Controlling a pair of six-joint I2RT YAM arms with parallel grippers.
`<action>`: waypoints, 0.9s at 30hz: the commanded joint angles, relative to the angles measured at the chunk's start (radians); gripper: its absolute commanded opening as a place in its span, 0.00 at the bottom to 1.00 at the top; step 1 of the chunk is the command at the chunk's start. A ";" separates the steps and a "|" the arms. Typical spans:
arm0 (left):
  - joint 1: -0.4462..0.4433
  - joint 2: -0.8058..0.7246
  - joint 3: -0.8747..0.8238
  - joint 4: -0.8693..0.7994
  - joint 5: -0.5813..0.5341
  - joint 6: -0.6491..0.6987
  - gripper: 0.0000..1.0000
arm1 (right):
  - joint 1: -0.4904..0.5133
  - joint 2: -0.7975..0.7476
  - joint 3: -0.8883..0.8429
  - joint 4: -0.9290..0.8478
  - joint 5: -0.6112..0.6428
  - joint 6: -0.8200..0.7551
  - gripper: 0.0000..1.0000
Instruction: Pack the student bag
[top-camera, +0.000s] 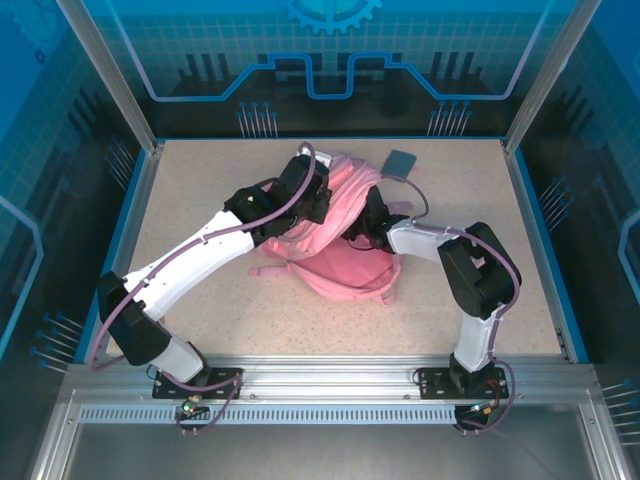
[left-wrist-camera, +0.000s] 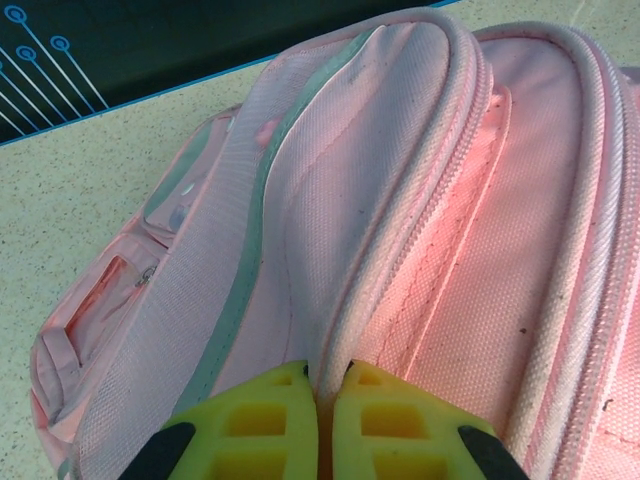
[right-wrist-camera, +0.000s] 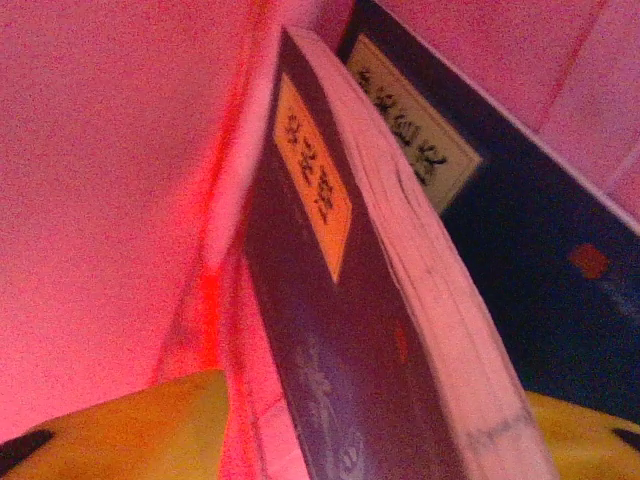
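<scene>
Next, my left gripper lays the raised zip edge down and releases it over the near side of the bag's opening (top-camera: 312, 243).
The student bag (top-camera: 345, 268), a pink backpack, lies in the middle of the table. My left gripper (top-camera: 318, 205) is at its upper left side. In the left wrist view it (left-wrist-camera: 328, 375) is shut on the raised zip edge (left-wrist-camera: 400, 250) of the bag (left-wrist-camera: 300, 200). My right gripper (top-camera: 364, 226) reaches into the bag's opening from the right. Inside, a dark blue book (right-wrist-camera: 340, 340) stands on edge between its yellow fingers (right-wrist-camera: 130, 430). The jaws stand wider than the book, with a strip of pink lining between the left finger and the cover. A second dark blue book (right-wrist-camera: 520, 260) leans behind it.
A flat grey-blue book (top-camera: 400, 162) lies on the table just beyond the bag, at the back right. Pink straps (top-camera: 275, 270) trail from the bag's near side. Raised blue-edged walls (top-camera: 530, 230) border the speckled table.
</scene>
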 joint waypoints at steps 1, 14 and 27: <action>0.014 -0.077 0.011 0.108 -0.003 -0.030 0.02 | -0.003 -0.092 -0.020 -0.084 0.044 -0.041 0.62; 0.090 -0.066 -0.029 0.127 0.036 -0.014 0.00 | 0.015 -0.497 -0.210 -0.368 0.340 -0.218 0.73; 0.208 -0.101 -0.221 0.154 0.216 -0.052 0.00 | 0.013 -0.731 -0.283 -0.620 0.664 -0.340 0.83</action>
